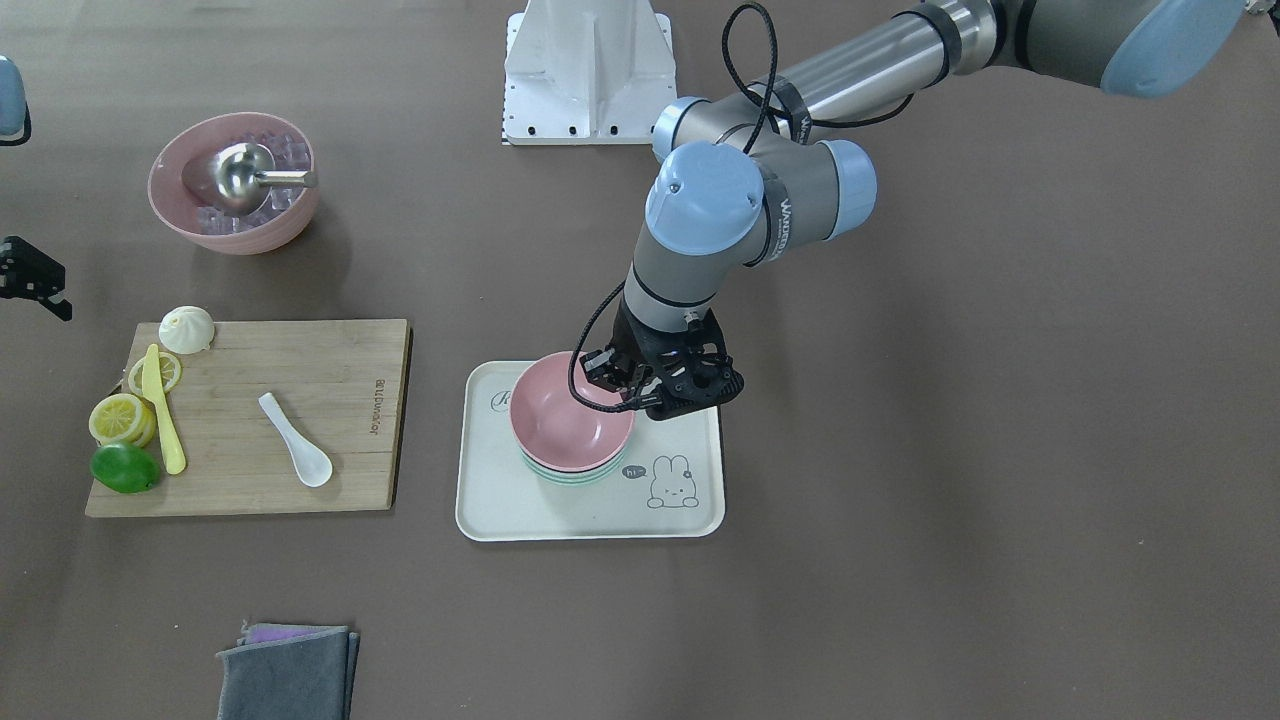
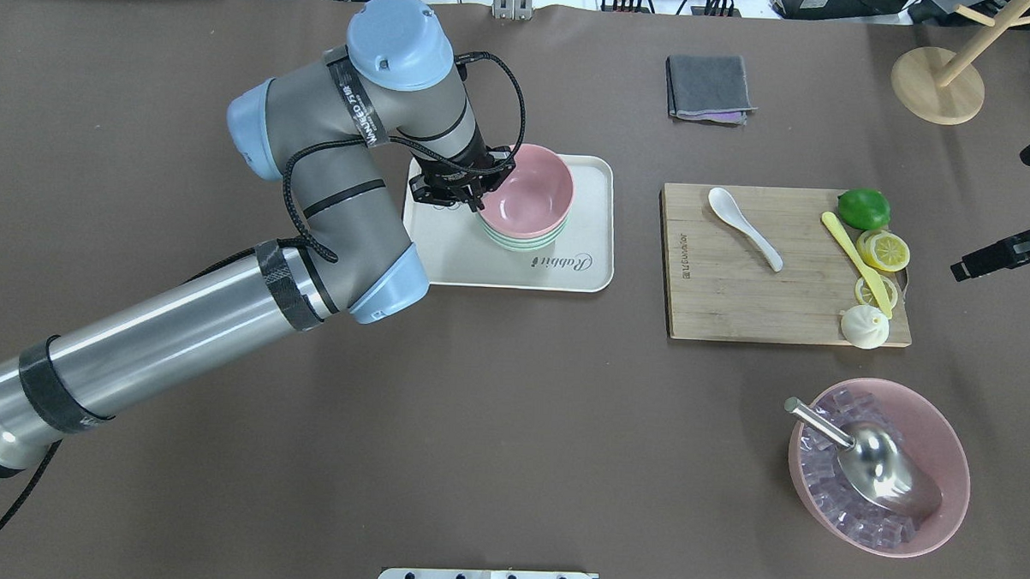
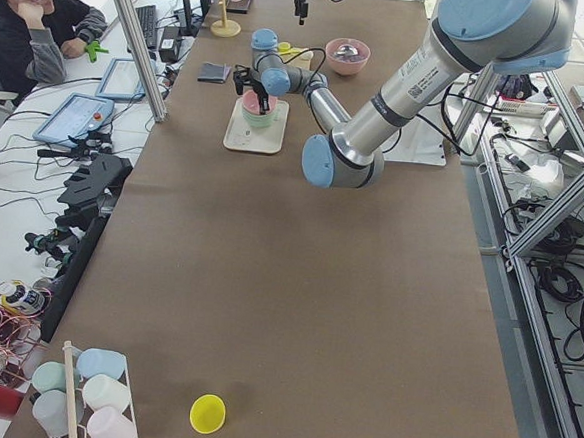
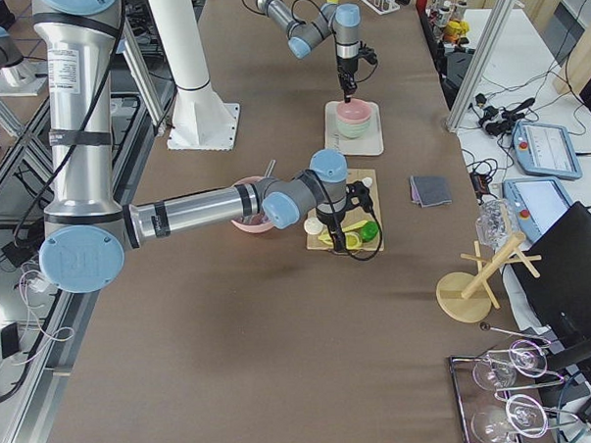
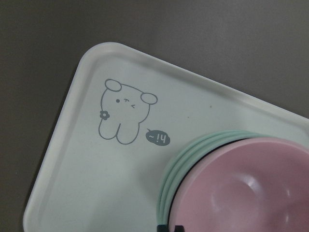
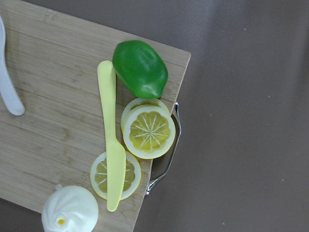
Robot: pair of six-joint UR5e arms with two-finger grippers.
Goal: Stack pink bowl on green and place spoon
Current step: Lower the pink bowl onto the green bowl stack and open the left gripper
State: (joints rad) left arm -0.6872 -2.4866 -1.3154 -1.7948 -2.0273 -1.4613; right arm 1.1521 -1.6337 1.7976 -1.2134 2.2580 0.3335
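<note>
The robot's right gripper should next move to the handle [image 1: 275, 412] [image 6: 10, 97] of the white ceramic spoon and close near its end, away from the scoop.
The small pink bowl [image 2: 527, 191] sits nested on the mint-green bowls [image 2: 521, 238] on the cream tray [image 2: 585, 240]. My left gripper [image 2: 475, 198] is at the bowl's rim on the robot's left side, shut on it; its fingertips [image 5: 164, 227] show close together at the rim in the left wrist view. The white ceramic spoon [image 2: 744, 227] lies on the wooden cutting board [image 2: 737, 297], scoop toward the far edge. My right gripper [image 2: 997, 221] hovers open and empty over the board's right end, apart from the spoon.
On the board lie a lime [image 2: 864, 208], lemon slices [image 2: 885, 251], a yellow plastic knife [image 2: 855, 254] and a white bun [image 2: 865, 326]. A larger pink bowl [image 2: 946, 450] with ice and a steel scoop stands front right. A grey cloth [image 2: 709, 88] and a wooden stand [image 2: 938, 86] are at the back.
</note>
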